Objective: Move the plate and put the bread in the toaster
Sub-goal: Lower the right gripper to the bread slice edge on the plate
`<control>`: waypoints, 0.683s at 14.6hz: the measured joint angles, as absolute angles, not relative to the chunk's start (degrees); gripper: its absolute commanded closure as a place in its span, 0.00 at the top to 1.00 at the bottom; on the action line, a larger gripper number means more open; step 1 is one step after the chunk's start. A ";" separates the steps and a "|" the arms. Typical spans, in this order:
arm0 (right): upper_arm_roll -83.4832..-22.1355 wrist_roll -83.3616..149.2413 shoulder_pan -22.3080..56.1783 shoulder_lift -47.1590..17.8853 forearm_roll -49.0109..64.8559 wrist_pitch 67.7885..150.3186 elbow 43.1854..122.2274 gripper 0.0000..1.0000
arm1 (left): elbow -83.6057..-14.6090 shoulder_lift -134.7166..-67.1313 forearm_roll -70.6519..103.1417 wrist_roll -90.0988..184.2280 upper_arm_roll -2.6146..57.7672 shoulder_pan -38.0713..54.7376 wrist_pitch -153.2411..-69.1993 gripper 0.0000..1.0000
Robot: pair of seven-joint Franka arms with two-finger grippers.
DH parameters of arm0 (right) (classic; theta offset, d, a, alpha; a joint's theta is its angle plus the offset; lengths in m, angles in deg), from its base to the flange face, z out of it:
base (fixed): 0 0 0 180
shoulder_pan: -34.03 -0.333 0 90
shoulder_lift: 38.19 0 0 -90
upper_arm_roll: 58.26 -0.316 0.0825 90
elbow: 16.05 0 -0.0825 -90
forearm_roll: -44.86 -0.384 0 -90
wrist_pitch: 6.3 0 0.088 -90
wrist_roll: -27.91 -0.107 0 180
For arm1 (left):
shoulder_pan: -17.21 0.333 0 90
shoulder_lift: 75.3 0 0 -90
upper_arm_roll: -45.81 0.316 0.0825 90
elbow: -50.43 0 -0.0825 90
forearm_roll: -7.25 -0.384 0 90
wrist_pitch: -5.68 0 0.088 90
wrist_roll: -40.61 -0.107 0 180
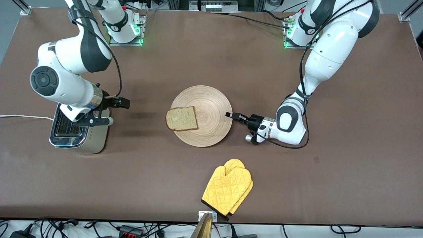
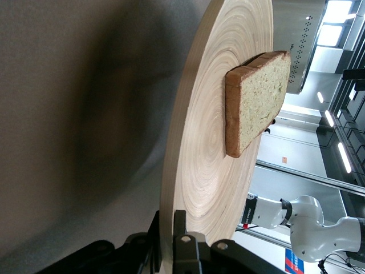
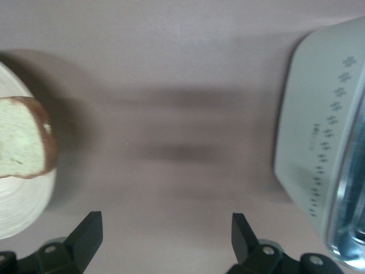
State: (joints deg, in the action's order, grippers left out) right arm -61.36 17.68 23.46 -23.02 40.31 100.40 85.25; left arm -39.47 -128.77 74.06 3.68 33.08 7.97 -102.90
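Next, I release the plate from my left gripper on the table (image 1: 198,115) just below it, slightly nearer the toaster.
The round wooden plate (image 1: 211,109) is held in the air above mid-table with the bread (image 1: 181,118) on its edge toward the right arm's end. My left gripper (image 1: 229,115) is shut on the plate's rim at the left arm's end; in the left wrist view the left gripper (image 2: 169,222) clamps the plate (image 2: 211,142) below the bread (image 2: 256,97). The toaster (image 1: 67,129) stands at the right arm's end. My right gripper (image 1: 119,103) hangs open and empty over bare table between toaster and plate. The right wrist view shows my right gripper (image 3: 165,225), the toaster (image 3: 319,131), bread (image 3: 20,137) and plate (image 3: 17,200).
A yellow oven mitt (image 1: 228,190) lies nearer the front camera than the plate, close to the table's edge. The toaster's white cord (image 1: 19,116) runs off toward the right arm's end of the table.
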 measured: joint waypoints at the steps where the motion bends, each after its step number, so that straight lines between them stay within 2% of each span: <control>1: -61.37 17.68 23.26 -22.47 39.99 100.72 85.24 1.00 | -39.43 -129.00 74.06 3.67 33.08 7.83 -102.97 0.00; 5: -61.37 17.68 23.08 -19.87 39.47 101.00 85.26 1.00 | -39.39 -129.30 74.06 3.63 33.09 6.97 -103.18 0.01; 8: -61.38 17.83 22.58 -17.79 34.94 102.45 85.25 1.00 | -39.37 -129.32 74.06 3.63 33.11 6.14 -104.12 0.03; 10: -61.39 17.93 22.31 -16.62 33.56 104.23 85.24 1.00 | -39.35 -129.32 74.06 3.63 33.12 5.71 -104.32 0.09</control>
